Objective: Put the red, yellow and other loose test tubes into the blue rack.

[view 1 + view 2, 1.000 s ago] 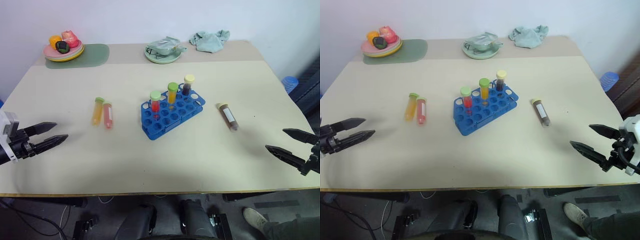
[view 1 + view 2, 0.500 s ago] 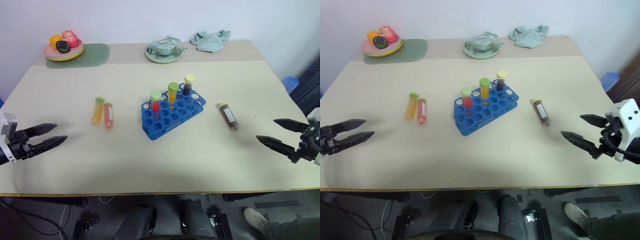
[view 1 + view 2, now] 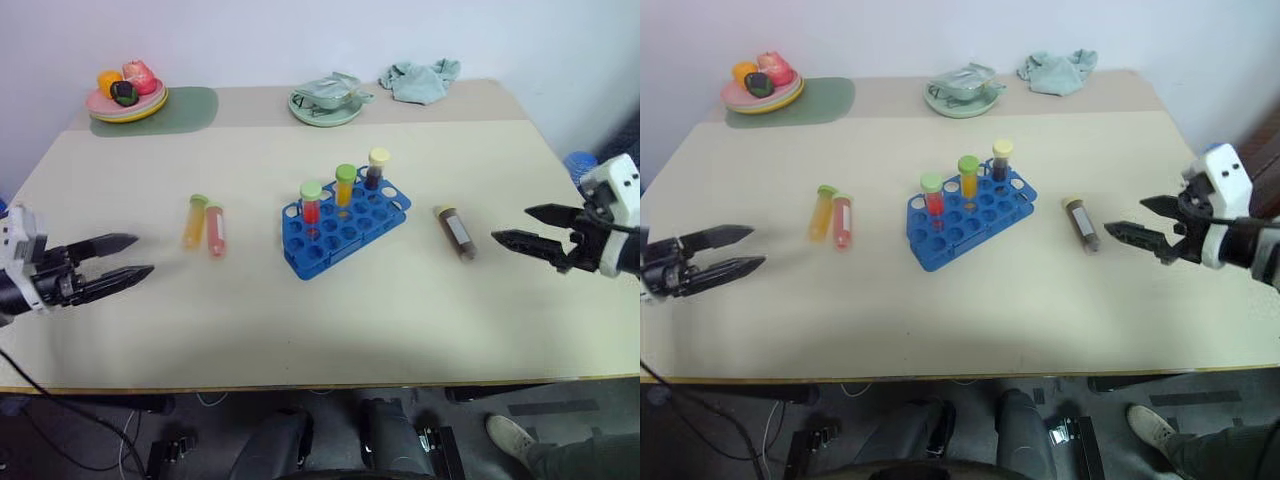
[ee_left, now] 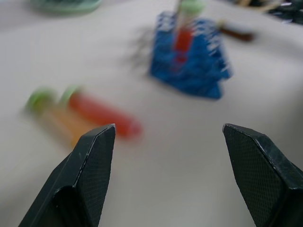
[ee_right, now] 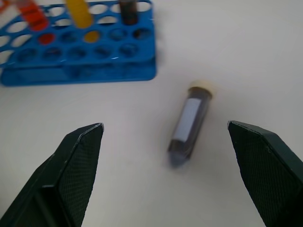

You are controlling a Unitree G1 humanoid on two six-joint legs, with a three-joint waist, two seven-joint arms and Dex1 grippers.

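Next, the robot's right gripper needs to move to the brown tube and close on the label's end [image 3: 450, 221] [image 5: 194, 105] closest to the cream cap.
Two loose test tubes lie side by side at the table's left-middle, a yellow-orange one [image 3: 194, 221] and a pinkish-red one [image 3: 216, 229], both green-capped. A brown tube [image 3: 456, 231] with a cream cap and white label lies right of the blue rack [image 3: 345, 232]. Three capped tubes stand in the rack's far rows. My left gripper [image 3: 143, 255] is open over the table's left side, pointing at the two tubes from a short way off. My right gripper [image 3: 510, 223] is open just right of the brown tube [image 5: 189, 124], which lies between and beyond its fingers.
At the back left, a plate of toy fruit [image 3: 127, 95] sits by a green mat [image 3: 190, 108]. A green plate [image 3: 325, 105] and a crumpled cloth [image 3: 420, 80] lie at the back middle. A person's shoe [image 3: 510, 435] is on the floor below the front edge.
My right gripper has come up from the front right edge and moved in toward the brown tube. My left gripper has shifted a little right toward the two tubes. Both stayed open.
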